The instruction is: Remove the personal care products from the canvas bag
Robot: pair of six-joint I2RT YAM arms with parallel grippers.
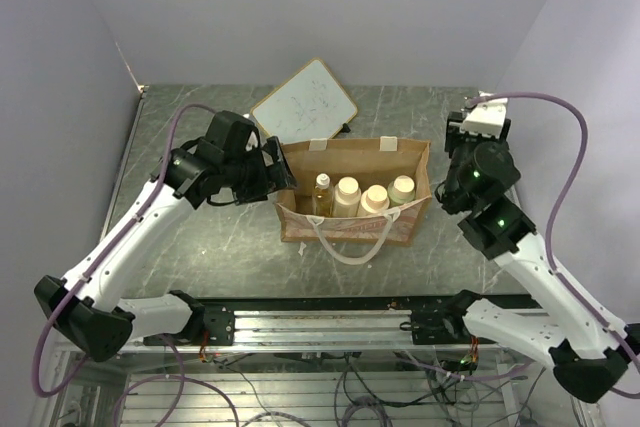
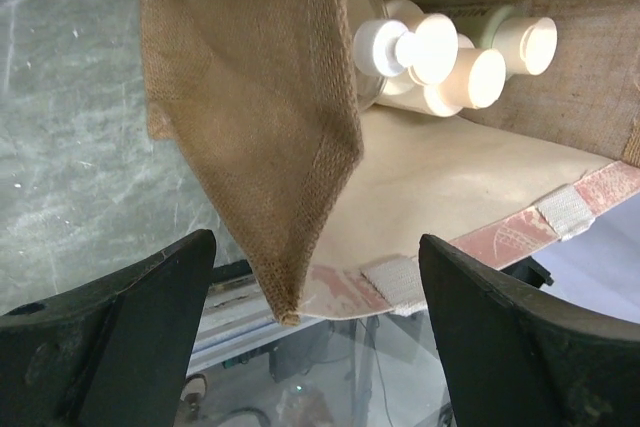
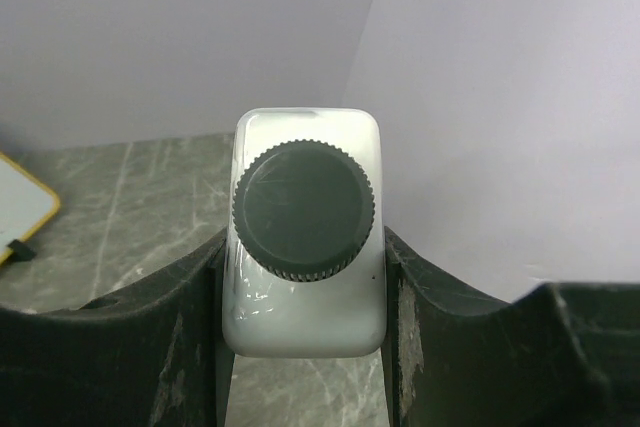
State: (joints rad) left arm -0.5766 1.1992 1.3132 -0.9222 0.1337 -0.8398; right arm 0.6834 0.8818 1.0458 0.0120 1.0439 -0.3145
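The larger white bottle will stand on the table (image 1: pixel 441 187) close beside the canvas bag's nearer end, released by my right gripper.
The brown canvas bag (image 1: pixel 355 215) stands open at the table's middle, its rope handle hanging over the near side. Inside it stand a slim amber bottle (image 1: pixel 322 194) and three cream-capped bottles (image 1: pixel 347 194) (image 1: pixel 374 199) (image 1: pixel 401 188). My left gripper (image 1: pixel 281 175) is open at the bag's left end. In the left wrist view its fingers (image 2: pixel 130 327) straddle the bag's near left corner (image 2: pixel 265 127) without touching it, and the bottles' caps (image 2: pixel 440 47) show inside. My right gripper (image 1: pixel 478 132) is shut on the larger white bottle with the dark cap (image 3: pixel 304 209) and holds it above the table, right of the bag.
A white wood-framed board (image 1: pixel 303 100) lies behind the bag, with a small dark tool (image 1: pixel 345 128) at its right edge. Walls close the table on the left, back and right. A metal rail (image 1: pixel 320 322) runs along the near edge.
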